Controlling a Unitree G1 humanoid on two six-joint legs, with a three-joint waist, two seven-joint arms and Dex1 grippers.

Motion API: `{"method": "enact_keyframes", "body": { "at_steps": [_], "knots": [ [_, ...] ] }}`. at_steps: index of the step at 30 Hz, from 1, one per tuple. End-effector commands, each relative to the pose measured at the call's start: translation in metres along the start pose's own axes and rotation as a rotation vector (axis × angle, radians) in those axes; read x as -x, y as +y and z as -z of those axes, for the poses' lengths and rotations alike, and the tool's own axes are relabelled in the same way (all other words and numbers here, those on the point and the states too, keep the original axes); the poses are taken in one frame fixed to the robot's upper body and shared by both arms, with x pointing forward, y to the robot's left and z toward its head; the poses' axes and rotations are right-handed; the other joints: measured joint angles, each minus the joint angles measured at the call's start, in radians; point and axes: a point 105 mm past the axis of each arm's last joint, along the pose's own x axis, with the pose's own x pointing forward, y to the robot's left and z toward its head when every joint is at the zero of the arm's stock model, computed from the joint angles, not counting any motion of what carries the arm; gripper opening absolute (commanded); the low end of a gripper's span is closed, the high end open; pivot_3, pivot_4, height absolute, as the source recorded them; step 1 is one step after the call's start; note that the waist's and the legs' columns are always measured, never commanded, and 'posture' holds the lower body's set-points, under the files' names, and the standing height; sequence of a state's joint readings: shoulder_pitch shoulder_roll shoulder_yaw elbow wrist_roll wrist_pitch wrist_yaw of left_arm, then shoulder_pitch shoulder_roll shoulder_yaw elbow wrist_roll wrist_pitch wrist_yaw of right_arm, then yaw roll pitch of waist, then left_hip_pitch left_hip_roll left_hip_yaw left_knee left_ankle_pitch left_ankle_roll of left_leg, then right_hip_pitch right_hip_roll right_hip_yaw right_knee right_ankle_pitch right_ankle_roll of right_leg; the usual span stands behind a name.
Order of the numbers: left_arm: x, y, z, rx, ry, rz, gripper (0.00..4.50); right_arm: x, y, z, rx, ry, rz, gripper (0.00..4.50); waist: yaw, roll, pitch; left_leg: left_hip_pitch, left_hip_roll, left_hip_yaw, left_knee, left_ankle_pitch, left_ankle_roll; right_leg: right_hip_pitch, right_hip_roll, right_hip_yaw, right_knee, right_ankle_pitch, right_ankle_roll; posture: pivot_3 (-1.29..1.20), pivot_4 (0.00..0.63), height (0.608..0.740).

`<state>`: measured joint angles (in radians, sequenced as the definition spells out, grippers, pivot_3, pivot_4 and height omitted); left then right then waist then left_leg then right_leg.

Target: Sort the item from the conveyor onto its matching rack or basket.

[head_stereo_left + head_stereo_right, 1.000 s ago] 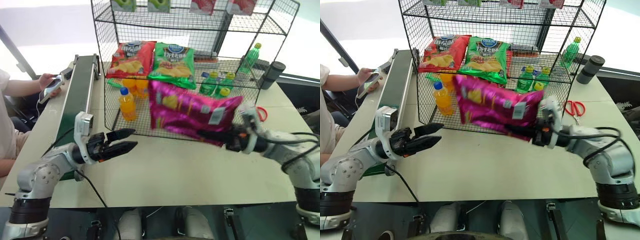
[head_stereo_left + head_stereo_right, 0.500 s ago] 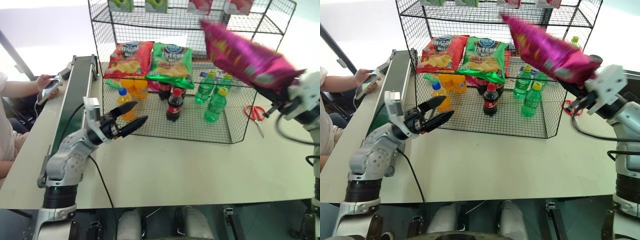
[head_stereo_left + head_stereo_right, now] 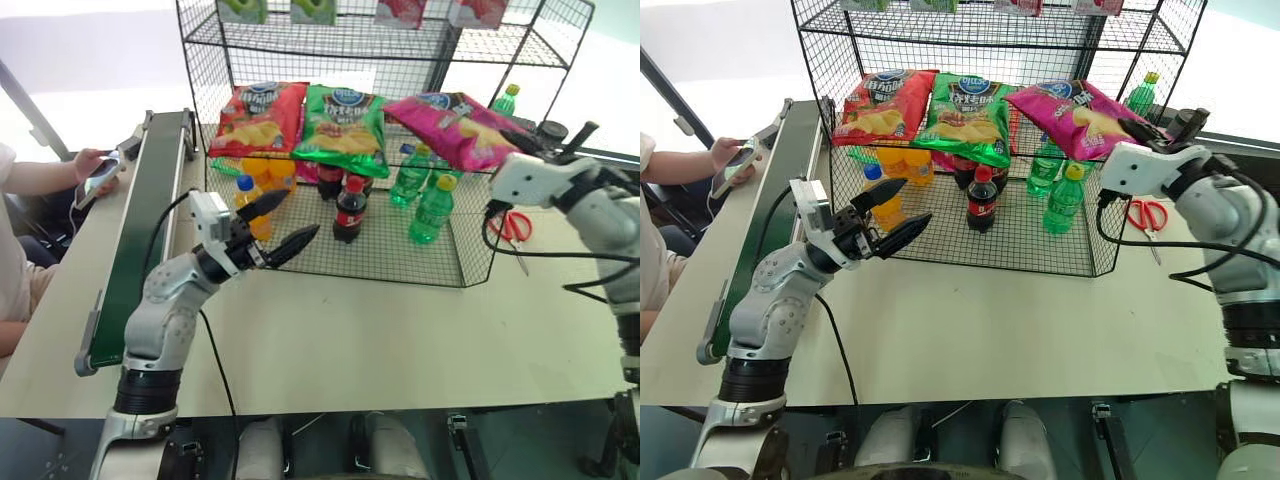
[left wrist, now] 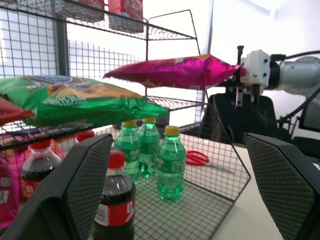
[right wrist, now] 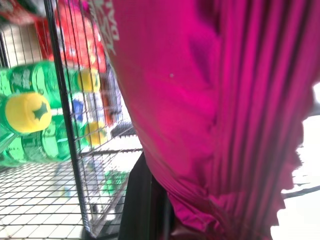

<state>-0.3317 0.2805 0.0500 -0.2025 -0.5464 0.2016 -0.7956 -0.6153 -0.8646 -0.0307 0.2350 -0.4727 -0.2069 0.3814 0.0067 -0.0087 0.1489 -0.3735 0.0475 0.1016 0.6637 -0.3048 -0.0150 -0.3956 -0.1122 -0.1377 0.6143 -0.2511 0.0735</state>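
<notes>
Next, I open my right gripper, take the bag's near edge [image 3: 484,160] and turn it straight beside the green one, as the magenta chip bag slants over the rack's side.
The item, a magenta chip bag [image 3: 450,125], lies nearly flat over the right part of the rack's middle tier, beside the green chip bag [image 3: 345,120]. My right gripper [image 3: 517,143] is shut on the bag's right end, outside the rack's right side. Whether the bag rests on the wire I cannot tell; in the left wrist view the bag [image 4: 175,72] seems to hang just above it. The black wire rack [image 3: 463,283] stands at the back of the table. My left gripper [image 3: 300,213] is open and empty in front of the rack's lower tier. The green conveyor [image 3: 140,220] runs along the left.
A red chip bag [image 3: 262,115] lies left of the green one. Orange bottles [image 3: 250,205], cola bottles [image 3: 348,210] and green bottles [image 3: 430,205] stand on the lower tier. Red scissors [image 3: 510,225] lie right of the rack. A person's hand with a phone [image 3: 95,172] is beside the conveyor.
My right arm swung the magenta bag up from in front of the rack's lower tier, out to the right, then rolled it flat over the middle tier. The open left gripper rose toward the rack.
</notes>
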Motion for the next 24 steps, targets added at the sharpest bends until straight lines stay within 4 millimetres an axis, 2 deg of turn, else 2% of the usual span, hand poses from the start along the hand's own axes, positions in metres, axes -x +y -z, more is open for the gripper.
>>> {"method": "enact_keyframes", "body": {
  "at_steps": [1, 3, 7, 10, 16, 20, 21, 24],
  "knots": [
    [-0.009, -0.012, -0.016, -0.031, -0.065, 0.02, 4.46, -0.009, -0.033, 0.001, 0.0, 0.052, 0.137, 0.0, -0.002, 0.0, 0.0, 0.0, 0.0, 0.0, 0.0, 0.0, 0.0, 0.0, 0.0, 0.0, 0.0, 0.0, 0.0, 0.0, 0.15, 0.74],
    [-0.011, -0.016, -0.017, -0.008, -0.075, 0.021, 4.46, -0.014, -0.03, 0.0, -0.018, 0.061, 0.13, 0.0, -0.001, 0.0, 0.0, 0.0, 0.0, 0.0, 0.0, 0.0, 0.0, 0.0, 0.0, 0.0, 0.0, 0.0, 0.0, 0.0, 0.15, 0.74],
    [-0.016, -0.023, -0.016, 0.014, -0.086, 0.024, 4.46, -0.023, -0.011, 0.001, -0.071, 0.106, 0.074, 0.0, 0.0, 0.0, 0.0, 0.0, 0.0, 0.0, 0.0, 0.0, 0.0, 0.001, 0.0, 0.0, 0.0, 0.0, 0.0, 0.0, 0.15, 0.74],
    [-0.017, -0.024, -0.015, 0.011, -0.088, 0.016, 4.46, -0.027, -0.005, 0.003, -0.052, 0.141, 0.063, 0.0, 0.0, 0.0, 0.0, 0.0, 0.0, 0.0, 0.0, 0.0, 0.0, 0.0, 0.0, 0.0, 0.0, 0.0, 0.0, 0.0, 0.15, 0.74],
    [-0.017, -0.024, -0.014, 0.013, -0.086, 0.01, 4.46, -0.032, -0.002, 0.005, -0.123, 0.174, 0.054, 0.0, -0.002, 0.0, 0.0, 0.0, 0.0, 0.0, 0.0, 0.0, 0.0, 0.0, 0.0, 0.0, 0.0, 0.0, 0.0, 0.0, 0.15, 0.74],
    [-0.017, -0.022, -0.013, 0.005, -0.081, 0.005, 4.5, -0.032, 0.001, 0.006, -0.144, 0.188, 0.039, 1.77, -0.002, 0.0, 0.0, 0.0, 0.0, 0.0, 0.0, 0.0, 0.0, 0.0, 0.0, 0.0, 0.0, 0.0, 0.0, 0.0, 0.15, 0.74],
    [-0.017, -0.022, -0.012, 0.004, -0.079, 0.004, 4.5, -0.032, 0.001, 0.005, -0.156, 0.187, 0.039, 2.33, -0.002, 0.0, 0.0, 0.0, 0.0, 0.0, 0.0, 0.0, 0.0, 0.0, 0.0, 0.0, 0.0, 0.0, 0.0, 0.0, 0.15, 0.74],
    [-0.017, -0.022, -0.011, 0.003, -0.074, 0.004, 4.5, -0.033, -0.001, -0.007, -0.25, 0.131, 0.042, 3.82, -0.003, 0.0, 0.0, 0.0, 0.0, 0.0, 0.0, 0.0, 0.0, 0.0, 0.0, 0.0, 0.0, 0.0, 0.0, 0.0, 0.15, 0.74]
  ]
}}
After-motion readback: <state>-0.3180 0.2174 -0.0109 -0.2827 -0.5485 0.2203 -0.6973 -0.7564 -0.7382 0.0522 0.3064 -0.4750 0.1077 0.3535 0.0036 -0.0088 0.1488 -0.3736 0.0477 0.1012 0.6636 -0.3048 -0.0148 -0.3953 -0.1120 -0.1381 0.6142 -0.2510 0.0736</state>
